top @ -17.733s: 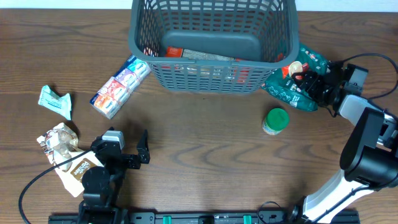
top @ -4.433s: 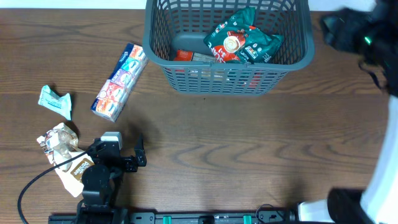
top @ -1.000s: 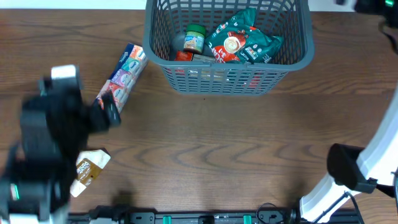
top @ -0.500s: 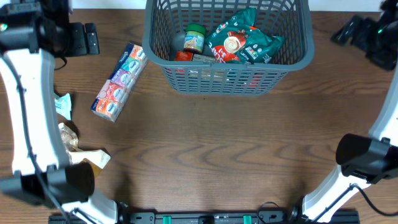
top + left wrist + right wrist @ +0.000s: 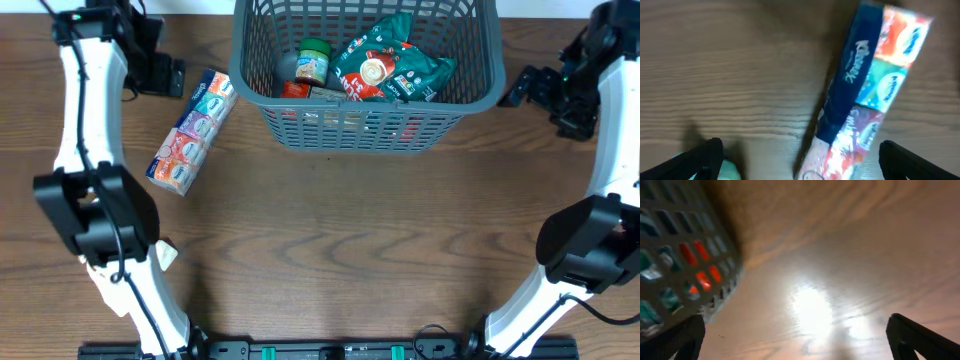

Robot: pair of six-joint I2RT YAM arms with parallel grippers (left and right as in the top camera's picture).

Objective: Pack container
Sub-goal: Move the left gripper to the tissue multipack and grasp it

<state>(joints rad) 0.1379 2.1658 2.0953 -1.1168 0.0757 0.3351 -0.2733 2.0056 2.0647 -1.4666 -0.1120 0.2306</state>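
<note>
Next, my left gripper goes down around the middle of the multicoloured tissue pack [image 5: 194,128] [image 5: 849,125] beside the basket and closes there.
The dark grey lattice basket [image 5: 370,125] stands at the back centre. It holds a green-lidded jar [image 5: 313,62], a teal snack bag [image 5: 390,65] and a red packet. A long multicoloured tissue pack [image 5: 192,130] lies on the table left of the basket. My left gripper [image 5: 163,72] hovers open and empty just left of the pack's far end. In the left wrist view the pack [image 5: 865,85] lies right of centre, with bare table beside it. My right gripper [image 5: 522,88] is open and empty to the right of the basket. The basket wall [image 5: 675,255] shows at the left of the right wrist view, with the fingers [image 5: 800,335] wide apart.
A small teal packet [image 5: 727,170] lies by the left finger in the left wrist view. A white packet's corner [image 5: 166,252] shows behind the left arm. Both arms rise from the front corners of the wooden table.
My left gripper has moved forward, closer to the tissue pack's far end. My right gripper has moved left and towards the front.
</note>
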